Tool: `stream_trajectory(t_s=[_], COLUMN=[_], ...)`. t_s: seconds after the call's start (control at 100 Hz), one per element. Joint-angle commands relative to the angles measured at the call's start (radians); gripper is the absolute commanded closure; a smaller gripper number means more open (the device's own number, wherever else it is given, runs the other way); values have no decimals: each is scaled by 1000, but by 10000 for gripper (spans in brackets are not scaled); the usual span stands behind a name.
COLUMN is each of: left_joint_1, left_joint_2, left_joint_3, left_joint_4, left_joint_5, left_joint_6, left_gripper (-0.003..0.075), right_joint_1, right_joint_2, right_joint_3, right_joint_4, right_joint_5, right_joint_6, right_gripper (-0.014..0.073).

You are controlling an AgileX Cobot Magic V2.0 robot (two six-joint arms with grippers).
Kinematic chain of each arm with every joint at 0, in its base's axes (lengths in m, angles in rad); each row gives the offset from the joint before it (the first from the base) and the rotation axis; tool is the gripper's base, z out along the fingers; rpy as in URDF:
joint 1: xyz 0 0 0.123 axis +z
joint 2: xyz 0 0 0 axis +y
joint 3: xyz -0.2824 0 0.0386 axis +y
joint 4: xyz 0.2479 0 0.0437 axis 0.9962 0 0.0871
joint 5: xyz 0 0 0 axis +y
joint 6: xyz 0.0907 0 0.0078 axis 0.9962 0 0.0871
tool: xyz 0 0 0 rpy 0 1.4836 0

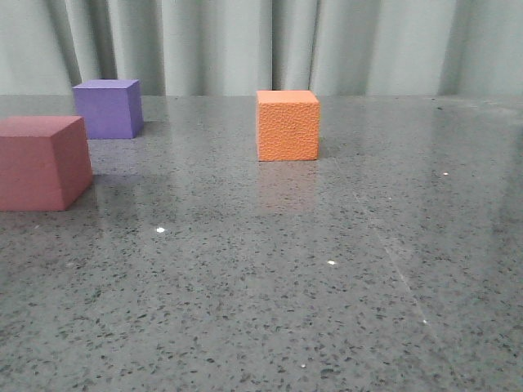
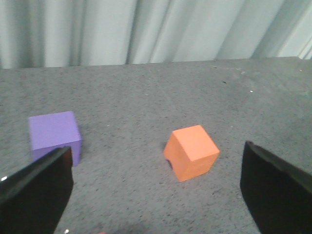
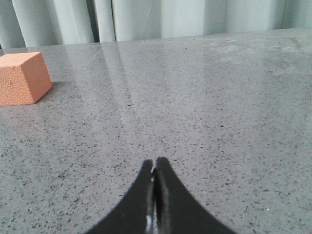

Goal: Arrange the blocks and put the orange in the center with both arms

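Observation:
The fingers of my left gripper should come down, one at each side, and close on the upper part of the orange block (image 1: 288, 111) (image 2: 192, 148).
The orange block (image 1: 287, 125) stands on the grey stone table (image 1: 270, 294) near the middle, toward the back. At the far left sits the pink-red block (image 1: 41, 162), and the purple block (image 1: 108, 108) is just behind it. Neither arm shows in the front view. From the left wrist camera, the left gripper (image 2: 156, 165) is open, its wide-set fingers (image 2: 36, 187) framing bare table, with the orange block (image 2: 191, 152) and purple block (image 2: 53, 134) beyond them. The right gripper (image 3: 154, 168) is shut on nothing over bare table, far from the orange block (image 3: 23, 78).
Pale pleated curtains (image 1: 270, 45) hang right behind the table's back edge. The glossy tabletop mirrors the blocks and shows small bright light spots (image 1: 160, 230).

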Motion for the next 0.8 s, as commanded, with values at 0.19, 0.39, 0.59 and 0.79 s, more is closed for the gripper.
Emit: stream_trajectory(t_s=[0.19, 0.39, 0.59, 0.79], left_joint_1=[-168, -205, -245, -304], left_joint_2=[342, 557, 689, 764], left_joint_3=[-246, -433, -576, -657], left_joint_4=[-14, 28, 248, 635], left_joint_5=[-150, -135, -54, 79], left_joint_6=[-67, -179, -386, -708], left_gripper=[62, 66, 68, 68], right_joint_1=[-5, -5, -5, -5], right_joint_2=[-25, -25, -25, -25], right_joint_3=[-13, -13, -13, -13], right_joint_4=[-1, -1, -1, -1], right_joint_5=[-87, -87, -87, -87], right_joint_6=[-9, -9, -9, -9], right_gripper=[661, 661, 661, 661])
